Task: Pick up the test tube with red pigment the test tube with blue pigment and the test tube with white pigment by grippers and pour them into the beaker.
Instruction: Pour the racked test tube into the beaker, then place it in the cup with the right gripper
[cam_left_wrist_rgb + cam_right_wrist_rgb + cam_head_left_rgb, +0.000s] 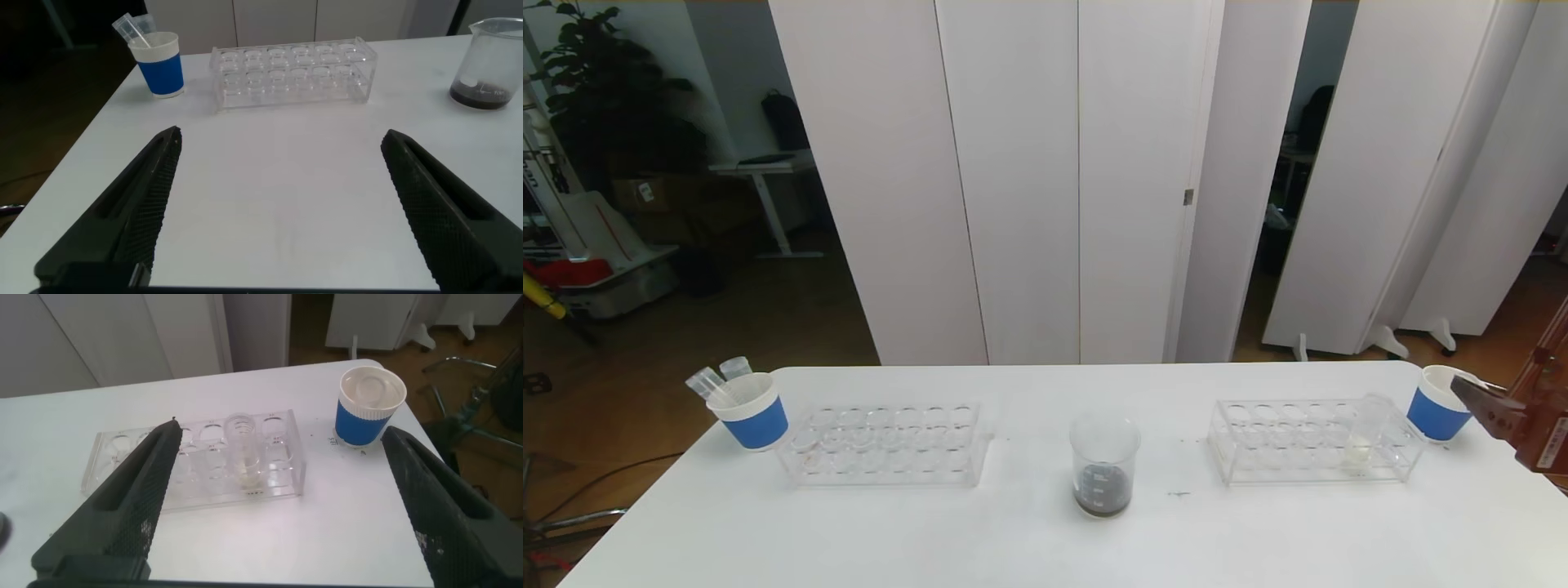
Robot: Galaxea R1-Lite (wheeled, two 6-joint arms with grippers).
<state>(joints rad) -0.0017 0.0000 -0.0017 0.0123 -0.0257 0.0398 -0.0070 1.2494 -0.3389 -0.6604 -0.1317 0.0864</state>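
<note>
Next, I move my right gripper to the upper part of the test tube (1371,416) (242,440) with white pigment, just below the tube's rim, and close it there.
The beaker (1103,465) stands at the table's middle front with dark liquid in its bottom; it also shows in the left wrist view (490,65). The test tube with white pigment (1368,429) stands upright near the right end of the right rack (1258,445), with a little pale liquid at its bottom (243,449). No tube with blue or red liquid shows. My right gripper (280,429) is open and empty, held near the right rack; it shows at the head view's right edge (1482,400). My left gripper (282,135) is open and empty over bare table.
An empty clear rack (886,445) lies left of the beaker. A blue-and-white paper cup (752,412) at the far left holds two empty tubes. Another paper cup (1437,404) stands right of the right rack, close to my right gripper. White screens stand behind the table.
</note>
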